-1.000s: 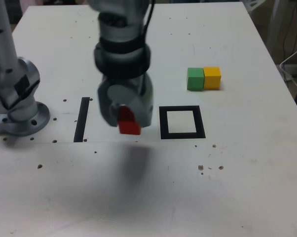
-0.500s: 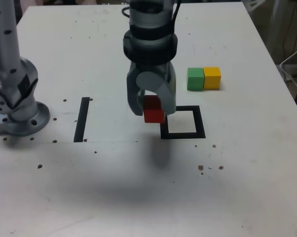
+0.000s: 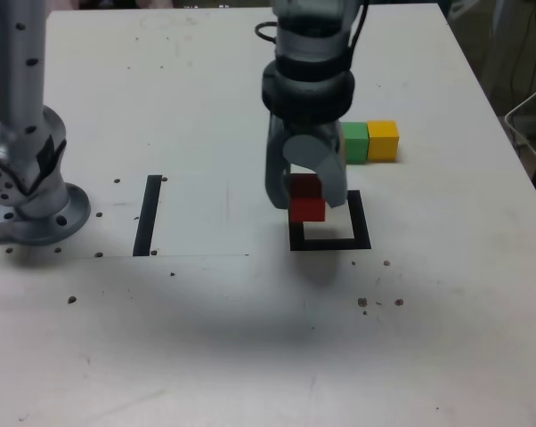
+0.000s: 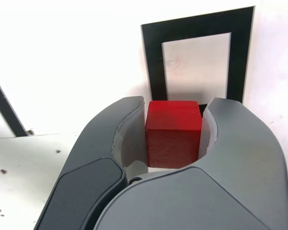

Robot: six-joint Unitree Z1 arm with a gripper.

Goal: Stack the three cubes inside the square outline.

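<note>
Next, I place the red cube with my gripper on the white centre of the black square outline (image 3: 325, 223) (image 4: 196, 86), near its front bar.
My gripper (image 3: 306, 203) is shut on the red cube (image 3: 306, 198), carried in the air over the left edge of the square outline (image 3: 361, 222) as the exterior view shows it. The wrist view shows the red cube (image 4: 173, 132) clamped between both grey fingers (image 4: 117, 148), with the black square outline (image 4: 197, 57) and its white centre just beyond. The green cube (image 3: 353, 142) and the yellow cube (image 3: 383, 140) sit side by side, touching, on the table behind the outline.
A straight black tape strip (image 3: 148, 214) lies to the exterior view's left of the outline. The arm's grey base (image 3: 28, 191) stands at the far left. Bare white table (image 3: 201, 213) lies beside the strip. Small dark specks dot the table.
The gripper has carried the red cube toward the exterior view's right, from near the tape strip to over the square outline's left edge. The green and yellow cubes have stayed put.
</note>
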